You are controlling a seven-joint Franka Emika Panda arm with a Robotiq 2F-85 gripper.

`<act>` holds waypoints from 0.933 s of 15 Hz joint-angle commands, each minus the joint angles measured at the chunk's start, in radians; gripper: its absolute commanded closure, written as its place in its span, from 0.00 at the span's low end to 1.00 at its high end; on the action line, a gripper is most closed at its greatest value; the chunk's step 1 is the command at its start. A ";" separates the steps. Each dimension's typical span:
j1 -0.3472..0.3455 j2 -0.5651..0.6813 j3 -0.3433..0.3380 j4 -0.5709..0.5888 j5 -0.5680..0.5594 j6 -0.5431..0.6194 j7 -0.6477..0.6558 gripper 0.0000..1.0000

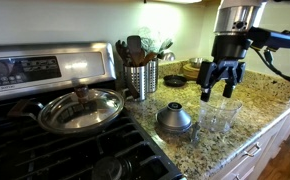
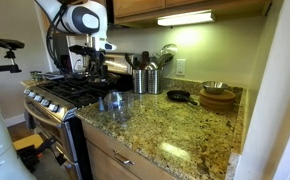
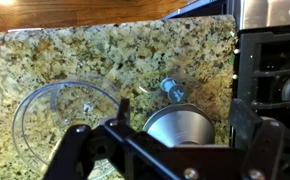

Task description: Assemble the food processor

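Observation:
My gripper is to go next to the small blue-grey piece beside the dark grey dome and close on its upper end (image 1: 195, 128) (image 3: 176, 95).
The food processor is in two parts on the granite counter. Its silver-grey dome top (image 1: 175, 120) stands next to the stove. Its clear plastic bowl (image 1: 220, 118) stands upright just beside the top. Both show in the wrist view, the bowl (image 3: 63, 120) at left and the dome (image 3: 180, 125) in the middle. In an exterior view they are small, the dome (image 2: 104, 103) beside the bowl (image 2: 116, 100). My gripper (image 1: 221, 88) hangs open and empty above them, touching neither. In the wrist view its fingers (image 3: 161, 140) frame the dome.
A steel pan with a glass lid (image 1: 81, 108) sits on the stove. A perforated utensil holder (image 1: 141, 80) stands behind the dome. A small blue-grey piece (image 3: 170, 88) lies on the counter in front of the dome. A black pan (image 2: 178, 96) and bowls (image 2: 217, 96) are farther along the counter.

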 commanded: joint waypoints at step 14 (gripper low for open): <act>0.060 0.205 0.013 0.083 0.004 0.126 0.026 0.03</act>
